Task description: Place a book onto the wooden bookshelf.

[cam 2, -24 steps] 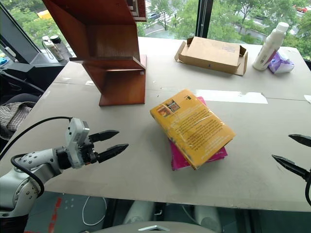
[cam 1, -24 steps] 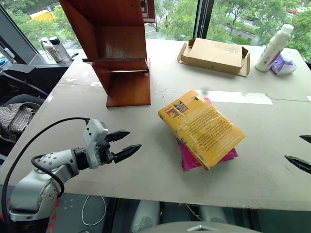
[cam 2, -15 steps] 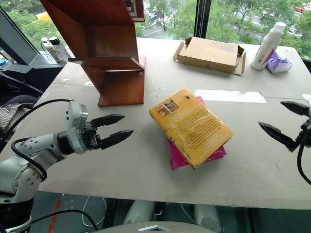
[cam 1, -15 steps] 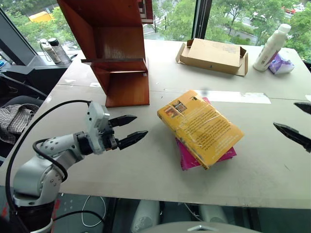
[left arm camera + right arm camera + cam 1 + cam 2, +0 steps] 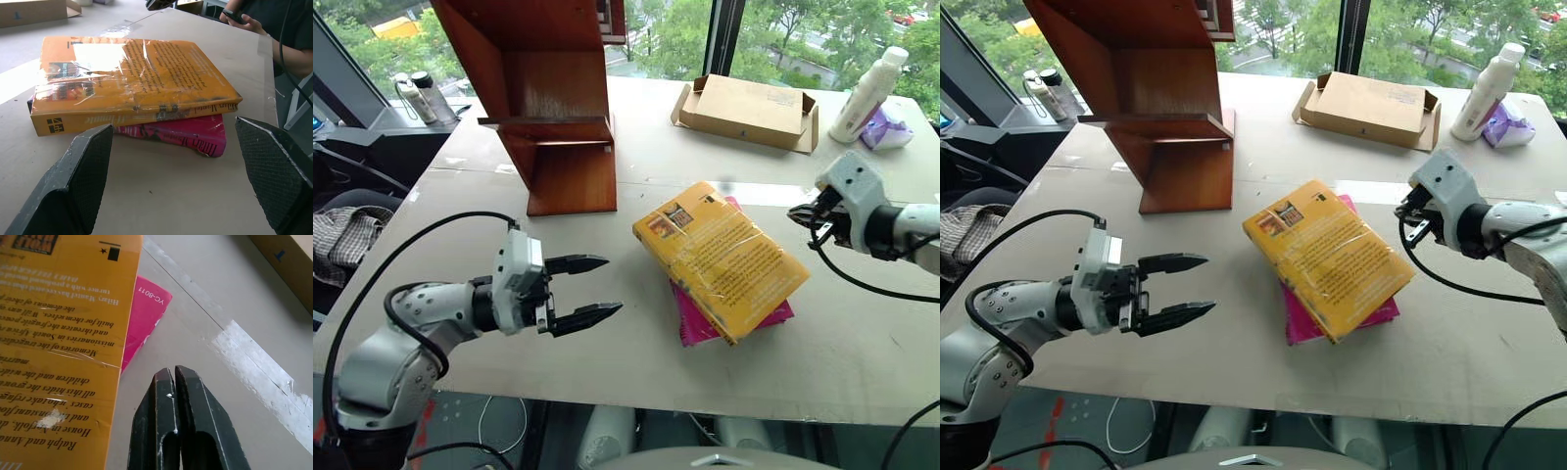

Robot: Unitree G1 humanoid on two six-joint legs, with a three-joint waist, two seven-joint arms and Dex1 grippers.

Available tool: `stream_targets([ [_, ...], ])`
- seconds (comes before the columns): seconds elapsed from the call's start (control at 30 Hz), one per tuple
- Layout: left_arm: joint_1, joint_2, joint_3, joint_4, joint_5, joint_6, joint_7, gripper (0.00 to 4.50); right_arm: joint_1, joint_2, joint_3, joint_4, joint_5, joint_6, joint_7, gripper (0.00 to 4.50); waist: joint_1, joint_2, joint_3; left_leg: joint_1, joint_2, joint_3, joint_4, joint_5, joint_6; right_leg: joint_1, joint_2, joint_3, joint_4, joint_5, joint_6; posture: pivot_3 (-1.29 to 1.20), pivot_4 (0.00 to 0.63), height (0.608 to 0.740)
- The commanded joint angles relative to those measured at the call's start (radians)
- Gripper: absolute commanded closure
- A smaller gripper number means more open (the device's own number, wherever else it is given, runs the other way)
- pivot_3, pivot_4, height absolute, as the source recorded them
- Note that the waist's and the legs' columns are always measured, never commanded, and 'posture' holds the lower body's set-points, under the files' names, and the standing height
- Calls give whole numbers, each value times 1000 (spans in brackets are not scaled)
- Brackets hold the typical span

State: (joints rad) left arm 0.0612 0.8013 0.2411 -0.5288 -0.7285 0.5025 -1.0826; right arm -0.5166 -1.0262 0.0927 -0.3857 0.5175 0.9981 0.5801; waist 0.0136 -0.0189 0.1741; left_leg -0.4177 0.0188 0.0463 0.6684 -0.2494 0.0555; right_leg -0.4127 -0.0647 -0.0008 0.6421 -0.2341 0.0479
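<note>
The middle of the yellow-orange book's spine [image 5: 676, 278] [image 5: 145, 115] is the next place my left gripper will go to and close on, leaving the pink book underneath.
The book [image 5: 720, 257], thick and yellow-orange in glossy wrap, lies flat at the table's middle on top of a thinner pink book [image 5: 744, 321]. The wooden bookshelf [image 5: 553, 108] stands upright at the back left. My left gripper [image 5: 607, 286] hovers open to the left of the book, pointing at its spine [image 5: 132, 115], with a gap of bare table between them. Just off the book's far right corner, my right gripper [image 5: 795, 215] is shut, its fingers [image 5: 166, 396] pressed together above the table beside the pink book's corner [image 5: 146, 308].
A flat cardboard box [image 5: 749, 110] lies at the back, with a white bottle [image 5: 867, 93] and a purple wrapper [image 5: 884, 132] to its right. Small bottles [image 5: 421, 98] stand at the far left. A person's hand [image 5: 244, 19] holds a phone just beyond the table's right side.
My right gripper has come in from the table's right edge to the book's far right corner and has shut. The left gripper has edged toward the book, still open.
</note>
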Motion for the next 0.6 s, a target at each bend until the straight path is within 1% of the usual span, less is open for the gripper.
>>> stream_targets([
  [0.03,22,4,34,-57,-5,-25,15,411,-47,-7,45,30,-69,-26,44,4463,0,0,0,0,0,0,0,0,0,0,0,0,0,0,0,0,150,740],
  [0.17,66,-8,50,-84,-11,-27,51,411,-77,-6,129,88,-160,-76,94,4463,-3,0,0,0,0,0,0,0,0,0,1,0,0,0,0,0,150,740],
  [0.37,124,-13,71,-94,-8,-38,70,411,-90,69,181,57,-177,-68,153,4463,-5,0,0,0,1,0,0,0,0,0,2,0,1,0,0,0,150,740],
  [0.6,178,-18,85,-80,4,-63,77,411,-65,170,198,-4,-193,-32,134,4463,-4,0,0,0,1,0,0,0,0,0,2,0,1,0,0,0,150,740],
])
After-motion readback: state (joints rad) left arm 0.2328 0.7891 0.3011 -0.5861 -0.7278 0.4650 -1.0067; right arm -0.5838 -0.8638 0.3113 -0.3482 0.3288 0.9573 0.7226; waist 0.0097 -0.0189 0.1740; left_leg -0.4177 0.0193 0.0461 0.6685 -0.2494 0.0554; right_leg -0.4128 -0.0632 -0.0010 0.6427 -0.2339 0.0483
